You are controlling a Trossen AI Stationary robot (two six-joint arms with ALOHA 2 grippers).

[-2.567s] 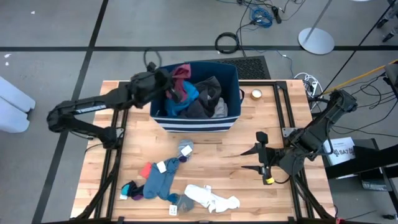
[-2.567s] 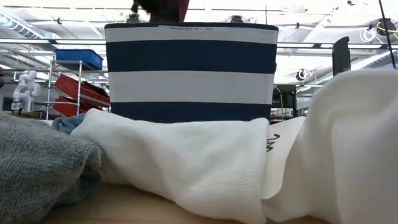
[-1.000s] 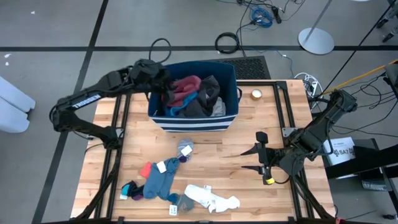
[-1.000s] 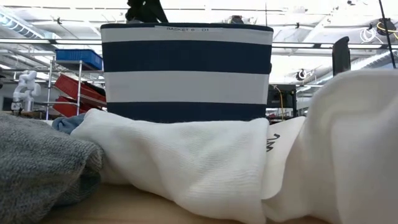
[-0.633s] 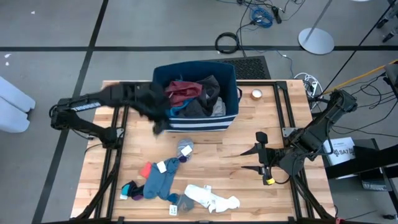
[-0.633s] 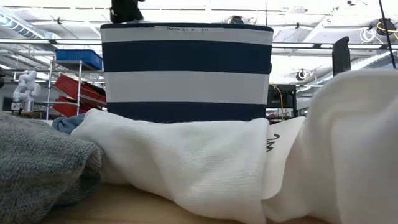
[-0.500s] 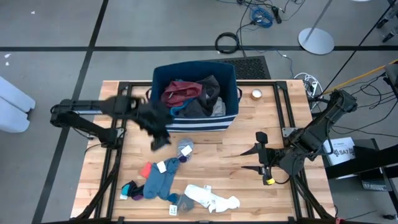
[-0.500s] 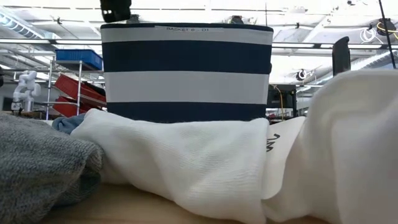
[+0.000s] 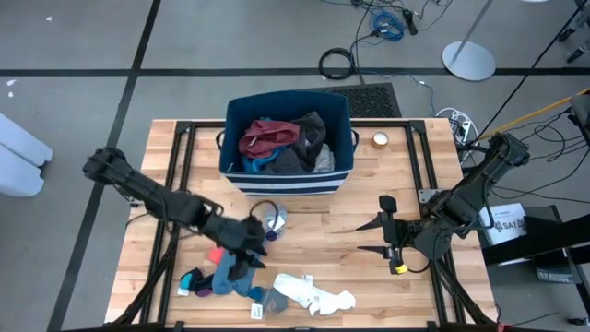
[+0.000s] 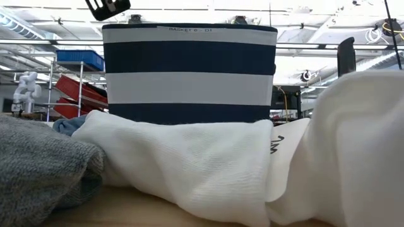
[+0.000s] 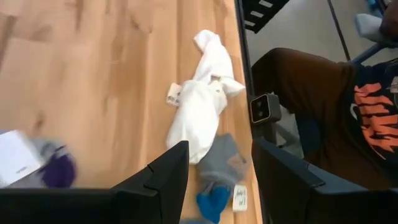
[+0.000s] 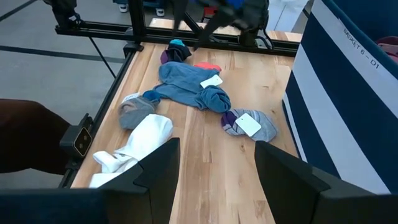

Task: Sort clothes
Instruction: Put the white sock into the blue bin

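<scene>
My left gripper will move next to the white sock's wide end (image 9: 290, 287) (image 11: 191, 127), the end nearest the teal piece, and close there.
The navy striped bin (image 9: 238, 179) at the table's far middle holds maroon (image 9: 267, 136), blue and dark grey clothes (image 9: 304, 148). On the near half of the table lie a grey sock (image 9: 275, 219), a red one (image 9: 218, 251), a teal piece (image 9: 227, 274) and a white sock (image 9: 315, 295). My left gripper (image 9: 245, 261) hovers open over the teal piece with nothing between its fingers; its wrist view shows the white sock (image 11: 199, 106) ahead. My right gripper (image 9: 367, 236) waits open at the table's right, pointing at the socks.
A small round object (image 9: 380, 140) sits at the far right of the table. A seated person in brown trousers (image 11: 298, 93) is just beyond the table's near edge. Bare wood lies between the socks and my right gripper.
My left gripper has swung from the bin's far left corner toward the table's near edge and down, and now hangs over the sock pile. The maroon piece stays in the bin.
</scene>
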